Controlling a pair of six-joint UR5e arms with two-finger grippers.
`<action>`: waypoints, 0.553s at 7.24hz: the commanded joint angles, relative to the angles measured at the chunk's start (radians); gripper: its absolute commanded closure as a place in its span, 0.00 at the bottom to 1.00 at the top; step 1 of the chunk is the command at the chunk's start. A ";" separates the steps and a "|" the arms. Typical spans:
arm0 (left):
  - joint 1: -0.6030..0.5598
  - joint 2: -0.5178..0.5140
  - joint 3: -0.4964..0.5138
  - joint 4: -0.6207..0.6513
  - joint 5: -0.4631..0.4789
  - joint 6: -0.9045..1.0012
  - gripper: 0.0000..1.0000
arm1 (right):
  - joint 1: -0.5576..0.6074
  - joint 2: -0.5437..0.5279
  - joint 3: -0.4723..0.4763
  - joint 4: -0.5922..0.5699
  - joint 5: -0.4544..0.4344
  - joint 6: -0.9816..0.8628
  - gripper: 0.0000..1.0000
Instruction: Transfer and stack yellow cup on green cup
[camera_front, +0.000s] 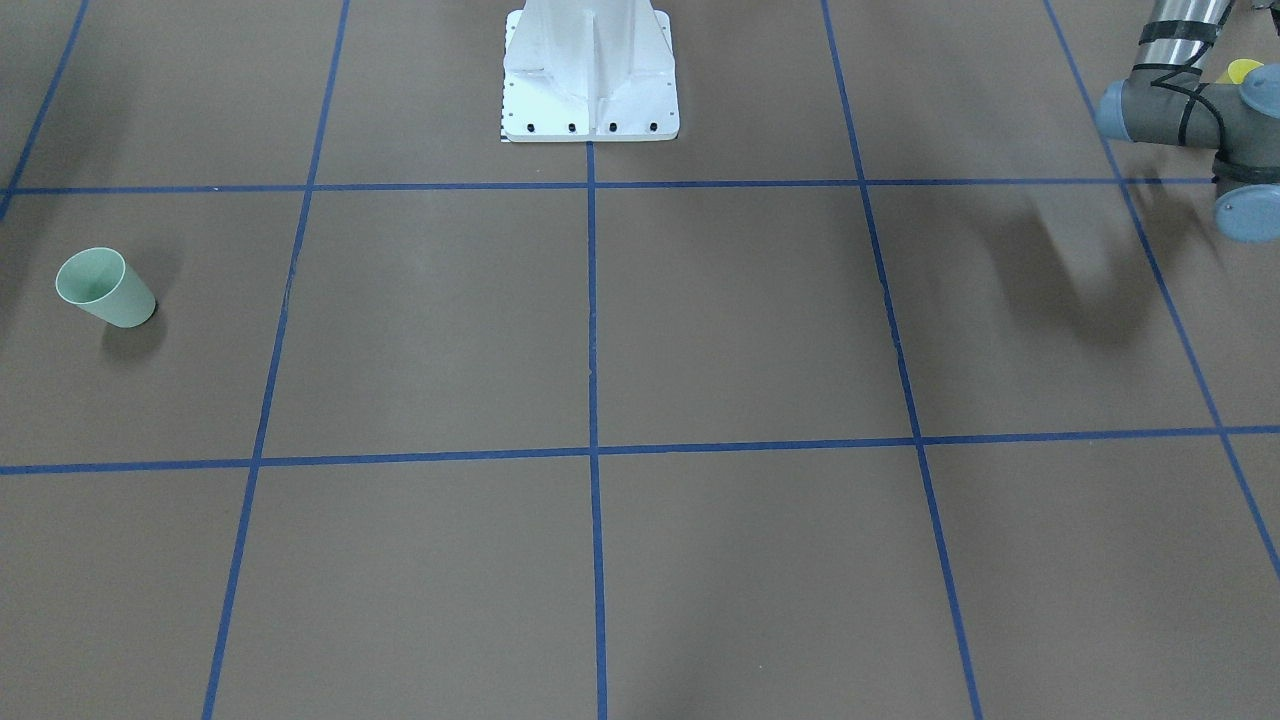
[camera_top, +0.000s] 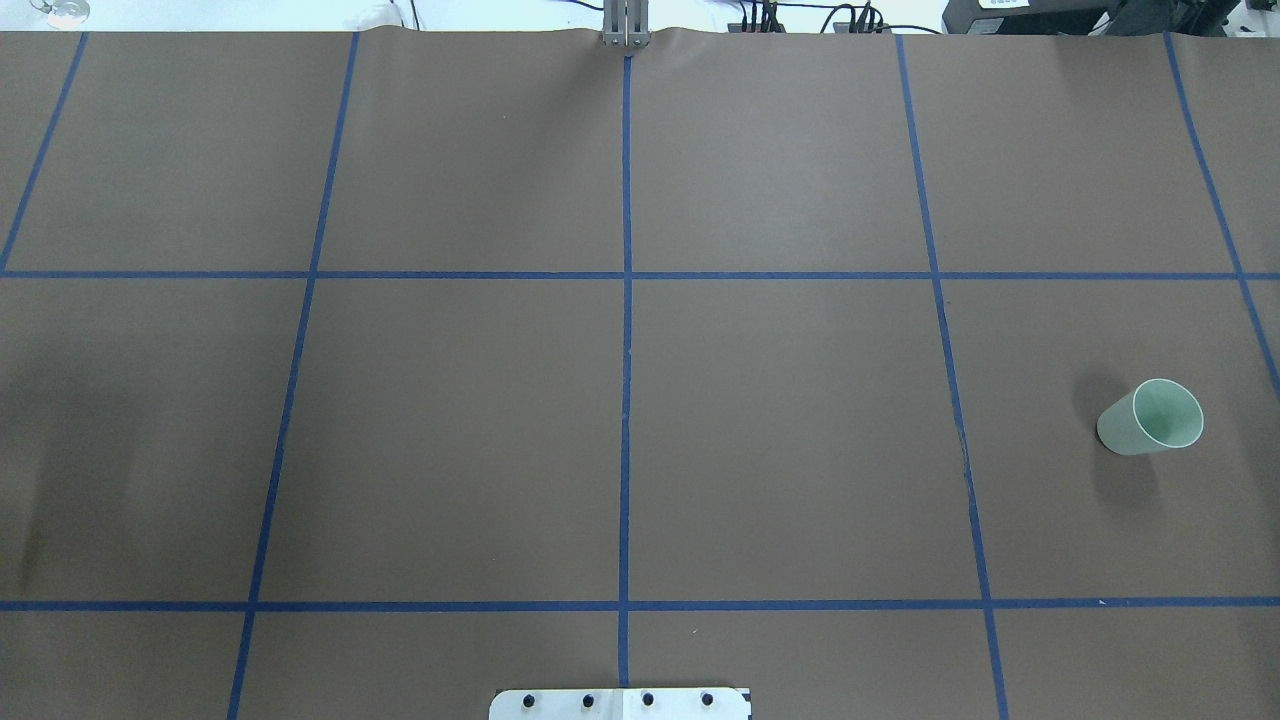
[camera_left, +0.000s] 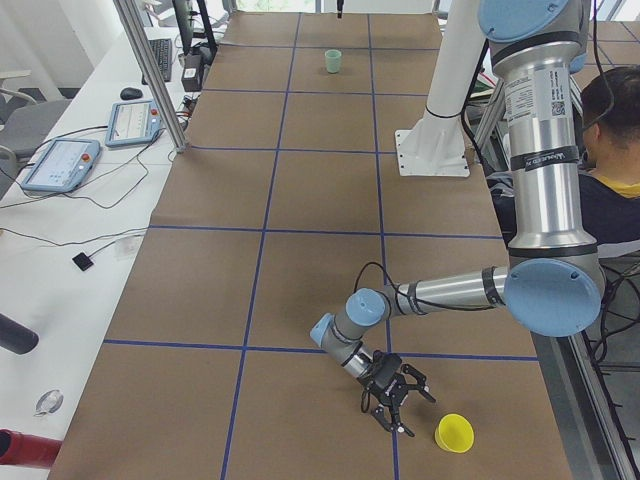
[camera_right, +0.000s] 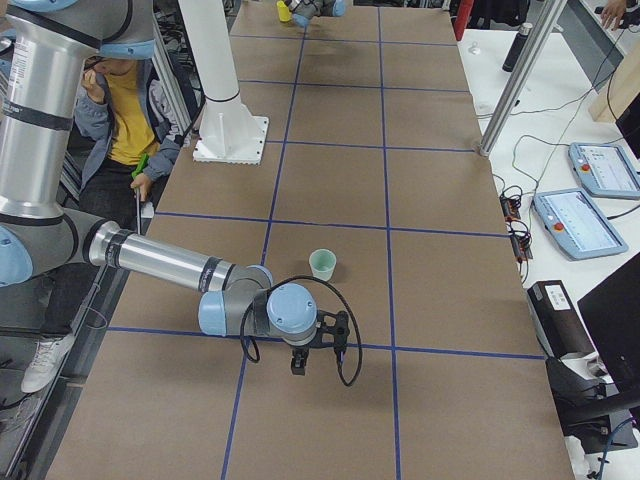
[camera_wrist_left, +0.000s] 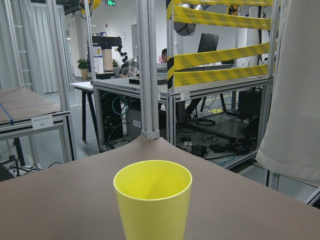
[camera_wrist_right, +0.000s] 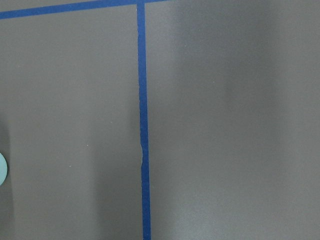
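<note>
The body of the yellow cup (camera_front: 1232, 73) (camera_wrist_left: 154, 222), below the cup's open rim, is next for my left gripper, which should move in and close around it.
The yellow cup (camera_left: 454, 432) stands upright near the table's left end, close to the robot's side. It fills the lower middle of the left wrist view (camera_wrist_left: 153, 197), and a sliver shows behind the arm in the front-facing view (camera_front: 1243, 70). My left gripper (camera_left: 398, 400) hangs low just beside it, apart from it, and is open. The green cup (camera_top: 1150, 417) stands upright on the right side of the table (camera_front: 105, 288). My right gripper (camera_right: 298, 368) points down at the table a short way from the green cup (camera_right: 322, 264); it is open.
The white robot pedestal (camera_front: 590, 80) stands at the middle of the robot's edge. Blue tape lines (camera_top: 626, 400) grid the brown table. A seated person (camera_left: 610, 140) is behind the robot. Side tables with tablets (camera_left: 60, 165) and frame posts (camera_right: 520, 75) line the long edge opposite the robot pedestal.
</note>
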 joint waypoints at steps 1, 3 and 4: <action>0.002 0.024 0.042 -0.050 -0.032 0.000 0.00 | 0.000 0.000 0.002 0.000 0.001 0.000 0.00; 0.014 0.024 0.042 -0.052 -0.075 0.000 0.00 | 0.000 0.000 0.002 0.000 -0.001 0.000 0.00; 0.035 0.023 0.042 -0.052 -0.108 -0.002 0.00 | 0.000 0.000 0.000 0.000 -0.001 0.000 0.00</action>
